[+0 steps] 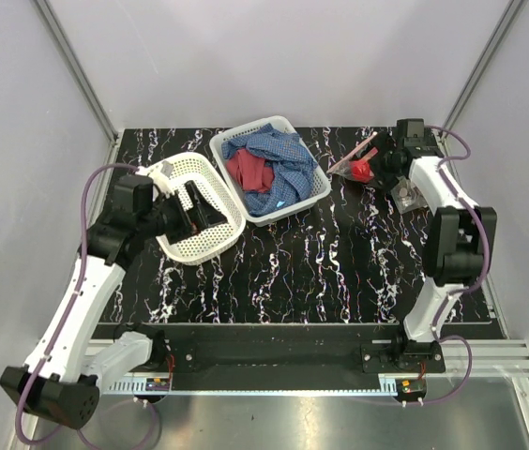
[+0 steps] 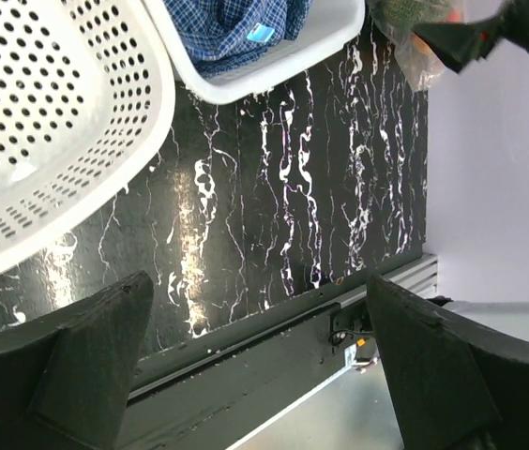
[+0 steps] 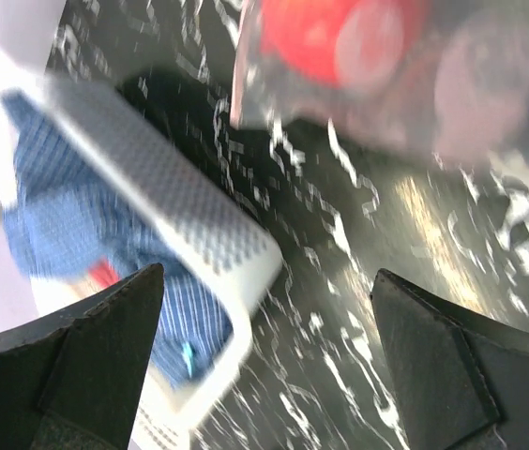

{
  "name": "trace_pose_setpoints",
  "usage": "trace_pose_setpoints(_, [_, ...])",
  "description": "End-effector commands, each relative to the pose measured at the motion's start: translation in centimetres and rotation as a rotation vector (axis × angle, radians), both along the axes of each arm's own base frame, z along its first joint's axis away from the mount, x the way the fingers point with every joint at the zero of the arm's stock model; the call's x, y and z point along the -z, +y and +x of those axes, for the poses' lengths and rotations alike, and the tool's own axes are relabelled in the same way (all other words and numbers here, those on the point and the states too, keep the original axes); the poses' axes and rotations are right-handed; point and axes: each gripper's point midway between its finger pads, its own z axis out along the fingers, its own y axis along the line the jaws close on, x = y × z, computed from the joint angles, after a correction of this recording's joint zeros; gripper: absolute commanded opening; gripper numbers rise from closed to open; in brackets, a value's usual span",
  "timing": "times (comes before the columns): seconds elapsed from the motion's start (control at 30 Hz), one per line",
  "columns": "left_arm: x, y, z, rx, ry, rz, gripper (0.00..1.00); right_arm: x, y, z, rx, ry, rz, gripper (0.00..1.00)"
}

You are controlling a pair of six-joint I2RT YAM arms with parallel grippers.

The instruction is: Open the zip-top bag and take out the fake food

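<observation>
The robot's right gripper needs to next move to the near end of the zip-top bag's pink zip edge (image 1: 330,172) (image 3: 237,120), beside the cloth-filled basket, and close there.
The zip-top bag (image 1: 347,161) lies at the back right of the table, crinkled, with a red piece of fake food (image 1: 362,170) showing inside it. My right gripper (image 1: 384,161) hovers over the bag, open and holding nothing. In the blurred right wrist view the bag (image 3: 433,89) and a red round fruit (image 3: 325,33) sit ahead of the open right gripper (image 3: 266,274). My left gripper (image 1: 199,211) is open over the empty basket's right rim. In the left wrist view the left gripper (image 2: 257,281) holds nothing, and the bag (image 2: 413,52) shows far off at the top right.
An empty white perforated basket (image 1: 182,246) sits at the left. A second white basket (image 1: 309,197) at the back centre holds blue (image 1: 279,155) and red (image 1: 249,169) cloths. Dark marbled tabletop (image 1: 340,272) lies in front; grey walls enclose the sides and back.
</observation>
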Motion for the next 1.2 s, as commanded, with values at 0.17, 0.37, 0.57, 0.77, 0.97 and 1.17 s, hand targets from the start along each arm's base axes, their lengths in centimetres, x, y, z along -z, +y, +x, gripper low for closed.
trace_pose_setpoints(0.17, [-2.1,-2.2,4.3,0.101,-0.071,0.053,0.99,3.6,-0.7,6.8,0.191,0.024,0.080,1.00])
trace_pose_setpoints(0.37, [-1.6,-3.2,6.3,0.108,-0.026,0.051,0.99,6.5,-4.5,6.6,0.325,0.088,-0.009,1.00])
trace_pose_setpoints(0.57, [-1.0,-4.3,7.2,0.135,0.014,0.028,0.99,8.9,-10.0,1.8,0.317,0.217,-0.112,1.00])
trace_pose_setpoints(0.77, [-0.6,-5.2,7.2,0.162,0.034,0.025,0.99,7.7,-9.4,-3.4,0.115,0.292,-0.167,1.00])
trace_pose_setpoints(0.97, [-0.7,-5.9,6.7,0.189,0.028,0.037,0.99,2.3,-6.8,-5.0,-0.037,0.178,-0.195,1.00])
trace_pose_setpoints(1.17, [-0.7,-6.0,6.8,0.187,0.023,0.045,0.99,-0.9,-5.4,-1.6,-0.105,0.074,-0.346,1.00])
